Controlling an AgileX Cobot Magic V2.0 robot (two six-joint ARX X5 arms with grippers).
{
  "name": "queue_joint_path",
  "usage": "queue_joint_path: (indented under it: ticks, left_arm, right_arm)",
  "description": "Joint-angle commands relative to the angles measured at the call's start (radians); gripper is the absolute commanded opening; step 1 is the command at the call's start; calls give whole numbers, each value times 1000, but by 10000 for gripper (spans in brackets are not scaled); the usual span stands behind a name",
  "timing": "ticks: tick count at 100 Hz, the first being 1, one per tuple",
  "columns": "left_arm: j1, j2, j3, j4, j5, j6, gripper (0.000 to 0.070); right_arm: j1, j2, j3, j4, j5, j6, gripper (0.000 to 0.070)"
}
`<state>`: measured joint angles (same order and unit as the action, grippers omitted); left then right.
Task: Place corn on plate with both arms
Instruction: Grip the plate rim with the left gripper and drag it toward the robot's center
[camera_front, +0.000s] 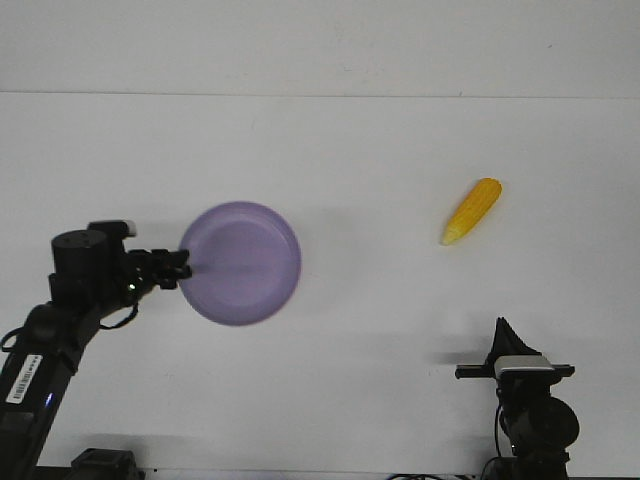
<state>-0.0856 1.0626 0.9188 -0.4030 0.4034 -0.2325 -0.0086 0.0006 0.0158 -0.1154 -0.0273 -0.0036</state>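
I need to release the lavender plate from my left gripper on the near middle of the white table (307, 349), in between both of my arm bases.
The lavender plate (243, 262) is above the left of the table, and its outline looks slightly blurred. My left gripper (184, 266) reaches in from the left and is shut on the plate's left rim. The yellow-orange corn (472, 211) lies on the table at the right, its pale pointed tip toward the near left. It is well apart from the plate. My right gripper (503, 333) is low at the near right, below the corn and not touching it. Its black fingers come together in one point and hold nothing.
The white table (380, 330) bears only the corn. A pale wall runs along its far edge. Both arm bases sit at the near corners.
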Motion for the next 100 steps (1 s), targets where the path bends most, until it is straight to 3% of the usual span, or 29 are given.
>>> queue_joint_path:
  ticks: [1,32,73,79,87,91,100]
  left_arm:
    - [-70,4,-42,17,8,-37,8]
    - [-368,72,-239,213,-109,-158,8]
    - [-458,218,-247,277,-195,-165,15]
    - [-458,217,-247,277,-195,-165,80]
    - [-458,217,-247,270,-198,-164,325]
    - [-458,217,-247,269,-203,-163,412]
    - [-458,216,-246,272,-205,-146,434]
  right_arm:
    - [-2,0,-3,11,0,3,17]
    - [-2,1,-3,11,0,3,17]
    - [-2,0,-3,11,0,3,17]
    - [-2,1,-3,11,0,3,17]
    - [-2,1,-3,11,0,3,17]
    - [-2,1,-3,11,0,3,17]
    - [-2,1,-3,11,0,3,17]
